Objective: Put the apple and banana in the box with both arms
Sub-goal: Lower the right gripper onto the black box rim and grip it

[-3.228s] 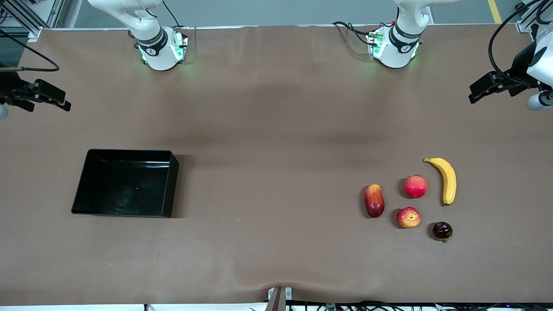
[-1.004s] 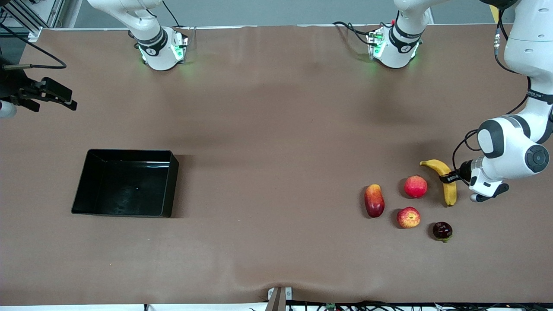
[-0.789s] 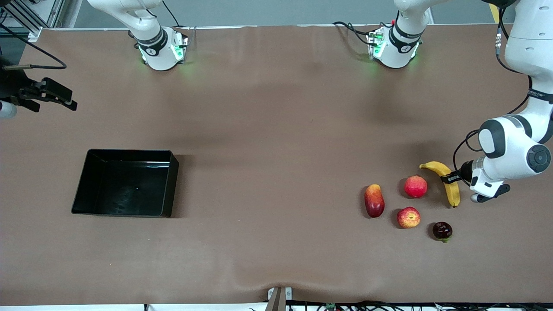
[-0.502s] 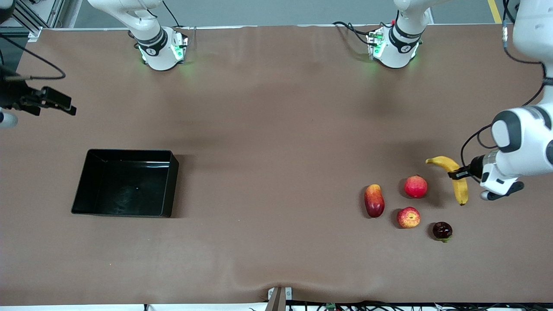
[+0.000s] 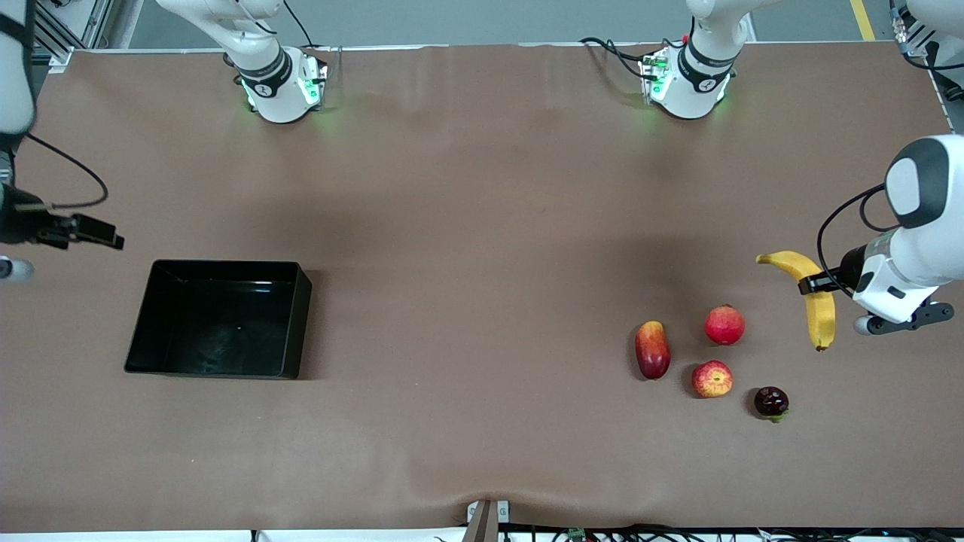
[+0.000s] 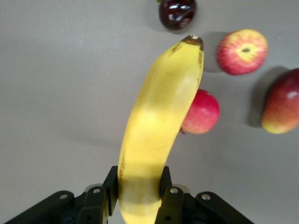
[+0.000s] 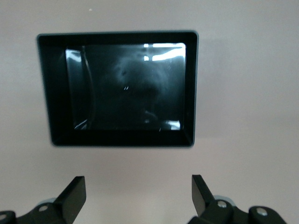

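The black box is next for my right gripper, which should go there and close on the rim of its short side [image 5: 143,306] [image 7: 195,95] farthest from the fruits.
My left gripper [image 5: 812,284] is shut on the yellow banana [image 5: 817,301] near its middle and holds it in the air over the table at the left arm's end, beside the fruit group. In the left wrist view the banana [image 6: 159,121] sticks out from between the gripper's [image 6: 138,175] fingers. The apple [image 5: 712,379], red with yellow patches, lies on the table; the left wrist view shows it too [image 6: 242,51]. The black box [image 5: 300,316] stands empty toward the right arm's end. My right gripper [image 5: 113,237] is open and empty over bare table just outside the box [image 7: 117,139].
A pinkish-red round fruit [image 5: 724,324], a red-and-yellow oblong fruit [image 5: 652,350] and a small dark fruit [image 5: 771,402] lie around the apple. The brown table between the box and the fruits is bare. Cables run along the table's edge nearest the camera.
My left gripper closed on the banana, lifted it off the table and carried it toward the left arm's end. My right gripper moved closer to the box.
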Available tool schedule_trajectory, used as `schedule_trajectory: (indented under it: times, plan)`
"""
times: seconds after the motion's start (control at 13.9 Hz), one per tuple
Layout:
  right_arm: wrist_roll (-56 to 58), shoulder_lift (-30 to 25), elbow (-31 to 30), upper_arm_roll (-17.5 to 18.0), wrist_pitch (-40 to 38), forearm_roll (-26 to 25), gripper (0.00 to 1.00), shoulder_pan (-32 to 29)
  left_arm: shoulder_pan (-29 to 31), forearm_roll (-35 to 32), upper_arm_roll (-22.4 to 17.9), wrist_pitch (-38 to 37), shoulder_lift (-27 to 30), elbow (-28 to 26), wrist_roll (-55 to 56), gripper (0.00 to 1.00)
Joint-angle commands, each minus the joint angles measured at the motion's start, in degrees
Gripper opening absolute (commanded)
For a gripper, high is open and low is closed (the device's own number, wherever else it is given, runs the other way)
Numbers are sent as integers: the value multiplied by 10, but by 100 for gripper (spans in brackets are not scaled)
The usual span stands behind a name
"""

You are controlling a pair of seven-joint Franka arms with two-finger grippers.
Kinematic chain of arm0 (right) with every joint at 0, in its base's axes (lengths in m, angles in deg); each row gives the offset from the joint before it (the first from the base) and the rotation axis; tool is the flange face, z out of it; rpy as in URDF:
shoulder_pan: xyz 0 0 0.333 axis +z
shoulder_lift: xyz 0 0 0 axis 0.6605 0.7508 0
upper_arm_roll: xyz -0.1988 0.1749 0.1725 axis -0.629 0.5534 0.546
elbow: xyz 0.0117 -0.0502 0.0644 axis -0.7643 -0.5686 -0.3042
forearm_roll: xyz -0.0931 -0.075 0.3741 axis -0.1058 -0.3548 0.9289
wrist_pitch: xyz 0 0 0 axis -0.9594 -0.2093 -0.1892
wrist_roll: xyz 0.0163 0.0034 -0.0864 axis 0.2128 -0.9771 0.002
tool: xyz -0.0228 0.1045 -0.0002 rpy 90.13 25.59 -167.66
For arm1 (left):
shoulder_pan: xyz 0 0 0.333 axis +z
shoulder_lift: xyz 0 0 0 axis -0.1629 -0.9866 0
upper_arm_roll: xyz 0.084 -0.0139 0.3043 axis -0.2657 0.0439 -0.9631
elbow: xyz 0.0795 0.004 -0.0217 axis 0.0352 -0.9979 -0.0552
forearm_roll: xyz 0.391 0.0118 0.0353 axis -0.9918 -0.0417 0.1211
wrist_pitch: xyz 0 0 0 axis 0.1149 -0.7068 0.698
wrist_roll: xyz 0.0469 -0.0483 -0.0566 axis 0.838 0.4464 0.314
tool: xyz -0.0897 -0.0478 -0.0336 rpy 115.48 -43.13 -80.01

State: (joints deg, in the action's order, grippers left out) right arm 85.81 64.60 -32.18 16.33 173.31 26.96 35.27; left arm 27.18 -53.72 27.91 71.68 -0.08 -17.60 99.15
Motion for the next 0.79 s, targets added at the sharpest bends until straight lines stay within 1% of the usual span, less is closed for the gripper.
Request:
schedule_trajectory:
  times: [0.0, 0.14, 0.29, 0.5, 0.72]
  plan:
    - [45, 59, -26, 7, 89, -5, 100, -27, 1, -14, 24, -67, 4, 56, 6, 0]
    - [77, 106, -28, 7, 141, -5, 100, -43, 1, -14, 42, -98, 5, 87, 11, 0]
    - [102, 144, -28, 7, 185, -5, 100, -53, 2, -14, 50, -107, 10, 90, 13, 0]
    - [126, 188, -28, 7, 240, -5, 100, -62, 3, -14, 49, -122, 12, 90, 14, 0]
    - [130, 222, -27, 7, 271, -4, 100, -63, 2, -14, 62, -122, 15, 90, 35, 0]
